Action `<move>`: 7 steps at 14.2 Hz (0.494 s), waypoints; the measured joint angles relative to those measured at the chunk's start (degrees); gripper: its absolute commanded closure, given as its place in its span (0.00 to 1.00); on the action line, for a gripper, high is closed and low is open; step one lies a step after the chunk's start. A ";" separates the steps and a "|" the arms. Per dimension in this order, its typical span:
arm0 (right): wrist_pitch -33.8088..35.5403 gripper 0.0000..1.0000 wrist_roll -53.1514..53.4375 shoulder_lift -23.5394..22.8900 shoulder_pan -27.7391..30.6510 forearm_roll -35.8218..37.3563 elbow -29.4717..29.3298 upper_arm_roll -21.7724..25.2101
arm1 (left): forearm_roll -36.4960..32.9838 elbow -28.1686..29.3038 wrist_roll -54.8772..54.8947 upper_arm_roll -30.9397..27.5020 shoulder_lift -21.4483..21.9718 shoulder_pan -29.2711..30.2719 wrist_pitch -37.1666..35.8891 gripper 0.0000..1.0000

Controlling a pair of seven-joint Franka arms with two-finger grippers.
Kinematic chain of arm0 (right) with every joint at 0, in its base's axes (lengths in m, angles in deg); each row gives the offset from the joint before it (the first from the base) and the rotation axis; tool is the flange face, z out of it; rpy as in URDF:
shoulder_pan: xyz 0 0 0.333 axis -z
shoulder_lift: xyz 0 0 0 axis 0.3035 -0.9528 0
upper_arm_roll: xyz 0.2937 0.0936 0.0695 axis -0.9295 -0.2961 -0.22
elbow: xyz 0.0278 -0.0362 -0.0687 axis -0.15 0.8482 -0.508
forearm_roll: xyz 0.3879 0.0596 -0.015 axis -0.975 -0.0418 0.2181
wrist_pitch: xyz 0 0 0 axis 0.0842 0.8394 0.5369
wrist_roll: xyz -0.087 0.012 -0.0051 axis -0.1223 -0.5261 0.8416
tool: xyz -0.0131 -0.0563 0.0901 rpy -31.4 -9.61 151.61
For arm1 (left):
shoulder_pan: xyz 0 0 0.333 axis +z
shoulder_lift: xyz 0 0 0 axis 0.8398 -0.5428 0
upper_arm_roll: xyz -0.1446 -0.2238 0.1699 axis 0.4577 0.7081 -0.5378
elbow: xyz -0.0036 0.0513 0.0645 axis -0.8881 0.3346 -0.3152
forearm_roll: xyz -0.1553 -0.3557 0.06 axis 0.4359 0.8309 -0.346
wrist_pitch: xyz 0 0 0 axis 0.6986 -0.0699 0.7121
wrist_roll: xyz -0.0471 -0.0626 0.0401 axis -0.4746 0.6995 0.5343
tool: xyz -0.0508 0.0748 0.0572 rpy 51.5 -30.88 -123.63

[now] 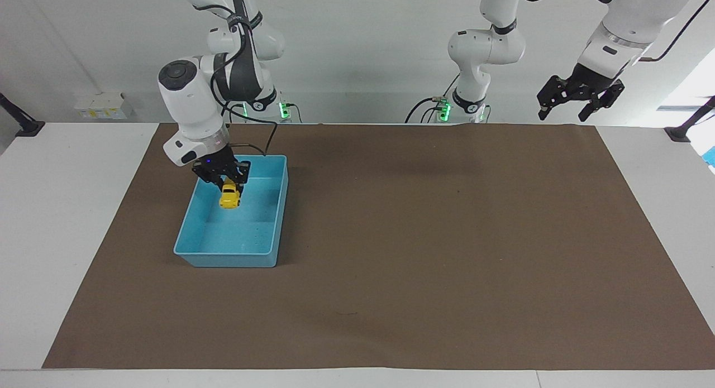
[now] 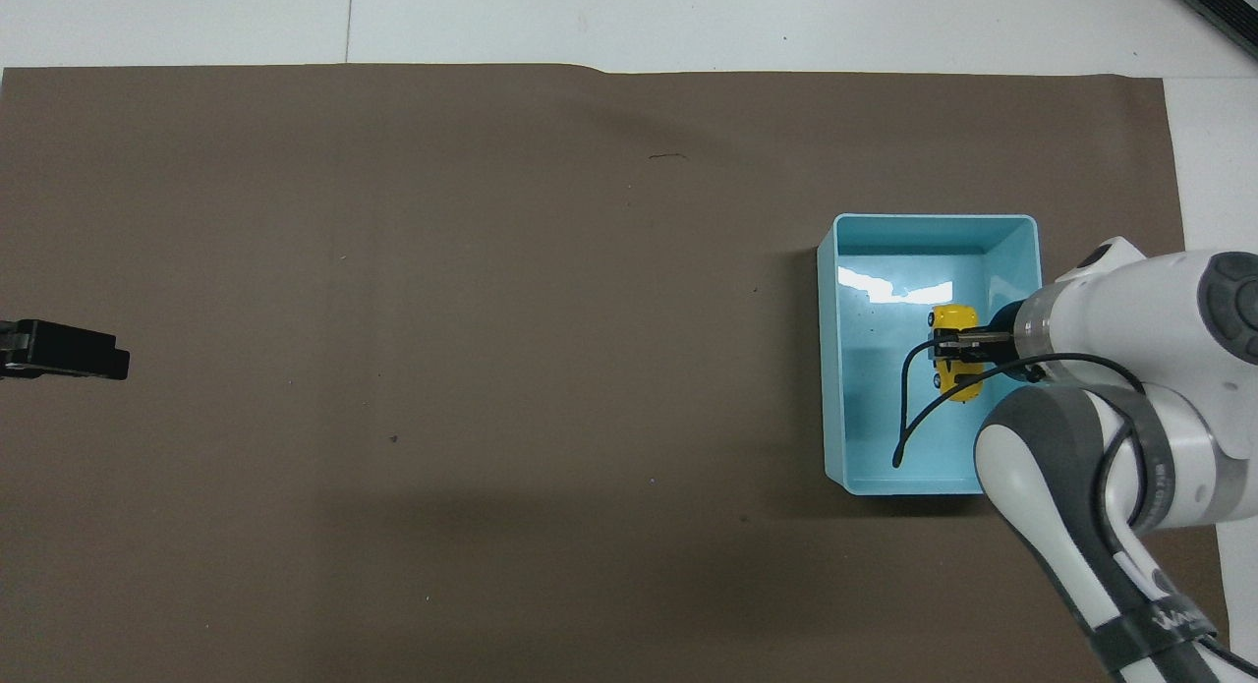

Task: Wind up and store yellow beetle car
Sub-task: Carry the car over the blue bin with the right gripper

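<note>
Next, my right gripper sets the yellow beetle car, now hanging over the bin, down on the bin's bottom under the dangling black cable [image 2: 910,407].
The yellow beetle car [image 1: 229,199] hangs in my right gripper [image 1: 227,187], which is shut on it over the middle of the light blue bin [image 1: 223,260]. The car is still well above the bin floor. In the overhead view the car [image 2: 953,319] hangs lengthwise over the bin [image 2: 829,369], with the right gripper [image 2: 958,344] across the car's middle. My left gripper [image 1: 578,100] is open and empty, raised high over the left arm's end of the table, waiting. Only its tip [image 2: 64,349] shows in the overhead view.
A brown mat [image 1: 424,254] covers most of the white table. The bin stands on it at the right arm's end. A black cable [image 2: 909,418] from the right wrist dangles over the bin.
</note>
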 measured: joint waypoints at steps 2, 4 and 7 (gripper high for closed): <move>-3.18 1.00 -0.10 0.29 -0.01 0.00 3.07 -0.01 | 0.00 0.00 0.00 0.00 0.00 0.00 0.00 0.00; -4.92 1.00 -0.36 0.37 -0.01 0.00 4.90 -0.01 | 0.00 0.00 0.00 0.00 0.00 0.00 0.00 0.00; -11.84 1.00 -0.45 0.38 -0.03 0.00 9.91 -0.02 | 0.00 0.00 0.00 0.00 0.00 0.00 0.00 0.00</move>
